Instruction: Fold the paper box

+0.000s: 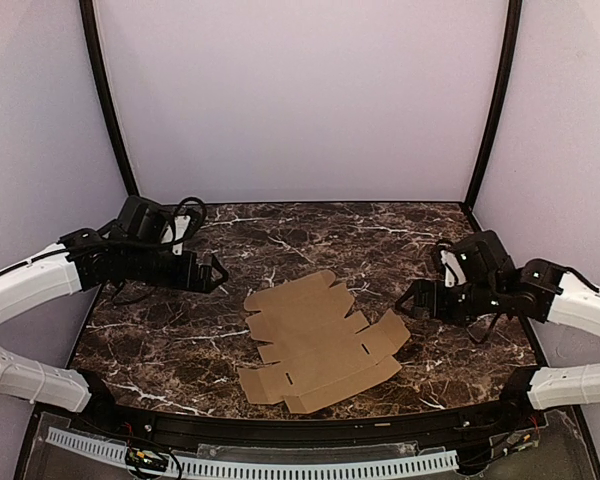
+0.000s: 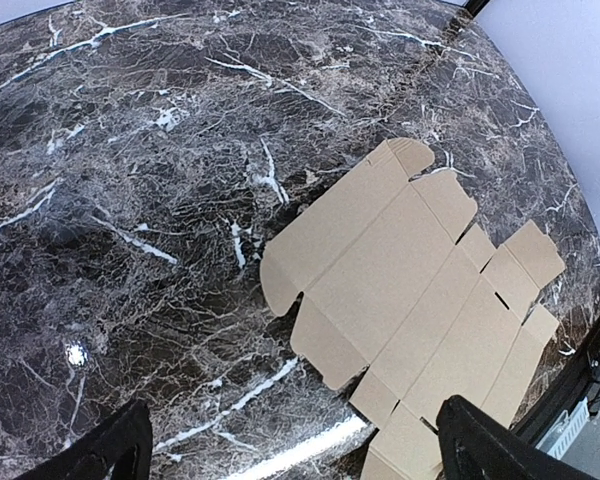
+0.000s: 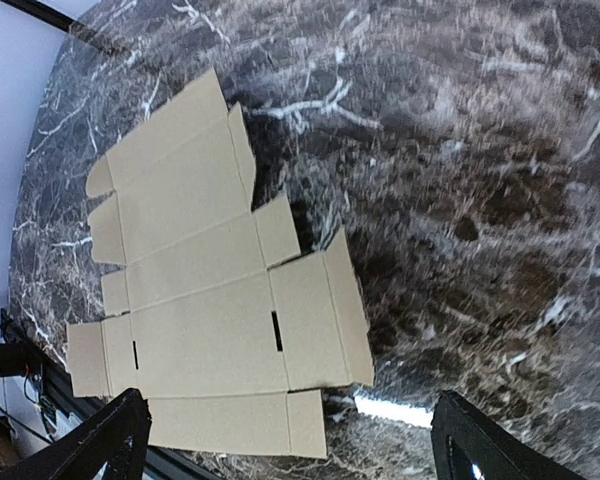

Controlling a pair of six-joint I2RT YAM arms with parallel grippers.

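Note:
Next, my right gripper moves to the front piece's nearer end [image 1: 394, 369] [image 3: 312, 432] on the paper box, beside the box's wide side flap, and closes there.
The paper box [image 1: 318, 338] is a flat brown die-cut cardboard sheet with flaps and slots, lying unfolded on the dark marble table [image 1: 180, 340] near its front middle. It also shows in the left wrist view [image 2: 420, 300] and the right wrist view [image 3: 210, 300]. My left gripper [image 1: 220, 273] is open and empty, held above the table to the left of the sheet. My right gripper [image 1: 404, 301] is open and empty, held above the table just right of the sheet. In both wrist views the fingertips [image 2: 120, 450] [image 3: 480, 445] stand wide apart with nothing between them.
Pale walls with black corner posts [image 1: 108, 100] enclose the table on three sides. A black rail and a white perforated strip [image 1: 280, 465] run along the table's front edge.

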